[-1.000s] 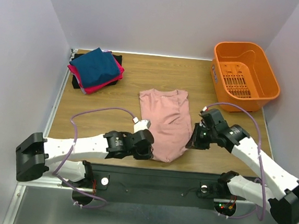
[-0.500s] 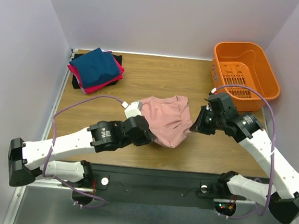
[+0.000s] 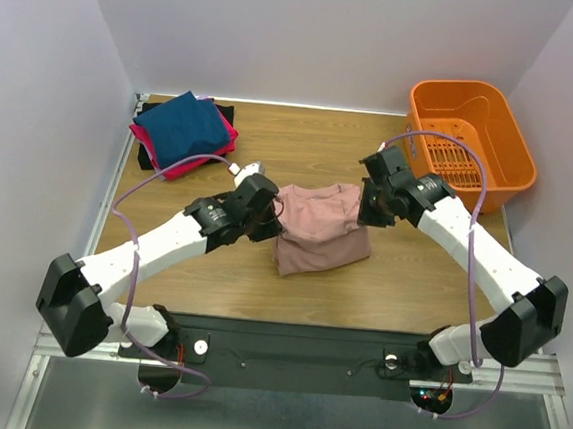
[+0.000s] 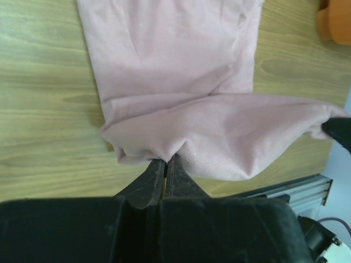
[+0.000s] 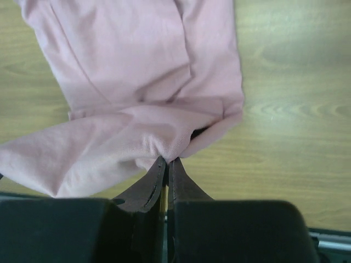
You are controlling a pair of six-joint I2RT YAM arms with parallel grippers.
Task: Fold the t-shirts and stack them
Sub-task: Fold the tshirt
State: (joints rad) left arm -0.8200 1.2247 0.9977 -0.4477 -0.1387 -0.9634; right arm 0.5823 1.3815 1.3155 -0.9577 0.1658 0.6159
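Note:
I need to let go of the dusty-pink t-shirt's hem with my left gripper over its far corner (image 3: 272, 191) nearest the folded stack.
The dusty-pink t-shirt (image 3: 317, 227) lies at the table's middle, its near half doubled back over the far half. My left gripper (image 3: 271, 210) is shut on its left corner, and my right gripper (image 3: 369, 210) is shut on its right corner. In the left wrist view my gripper (image 4: 166, 161) pinches the pink hem (image 4: 219, 137). In the right wrist view my gripper (image 5: 166, 160) pinches the pink cloth (image 5: 137, 131) the same way. A folded stack sits at the far left, navy-blue t-shirt (image 3: 182, 127) on top, magenta t-shirt (image 3: 203, 157) under it, black t-shirt (image 3: 149, 159) at the bottom.
An orange plastic basket (image 3: 505, 128) stands at the far right corner. White walls close the table on the left, back and right. A metal rail (image 3: 285, 347) runs along the near edge.
Both grippers have carried the pink shirt's near hem away from the near edge, toward the far side, folding the lower half over the upper half. The shirt now looks about half as long.

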